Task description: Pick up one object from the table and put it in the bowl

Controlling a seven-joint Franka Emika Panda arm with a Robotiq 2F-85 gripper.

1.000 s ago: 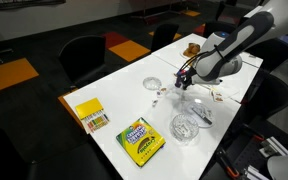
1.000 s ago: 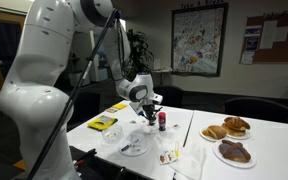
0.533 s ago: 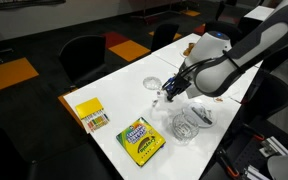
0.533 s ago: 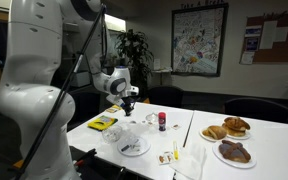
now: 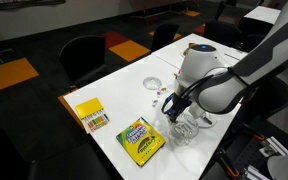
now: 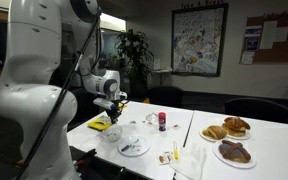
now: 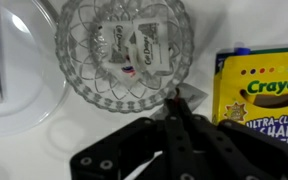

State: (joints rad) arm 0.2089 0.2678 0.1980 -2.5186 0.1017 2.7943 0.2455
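Observation:
Next, my gripper releases the pale thin packet-like piece inside the clear glass bowl (image 5: pixel 188 130) (image 7: pixel 152 50) next to the two small packets.
The faceted clear glass bowl (image 7: pixel 124 50) fills the top centre of the wrist view, with two small packets (image 7: pixel 139 48) in it. In an exterior view the bowl (image 5: pixel 188 129) stands next to the yellow-green crayon box (image 5: pixel 141 140), partly behind the arm. My gripper (image 7: pixel 176 100) is shut, with a small dark-red and silvery object (image 7: pixel 184 96) pinched at the fingertips, just off the bowl's near rim. It shows above the table in both exterior views (image 5: pixel 171 109) (image 6: pixel 112 106).
The crayon box (image 7: pixel 260 85) lies right of the bowl. A clear flat plate (image 7: pixel 14 75) with a marker lies left of it. There is a smaller shallow dish (image 5: pixel 154 84), a yellow card box (image 5: pixel 90 114), a small bottle (image 6: pixel 162 121) and pastry plates (image 6: pixel 227 129).
The arm has swung from the far side of the table, near the small loose items, toward the bowl and crayon box, with the gripper shut throughout.

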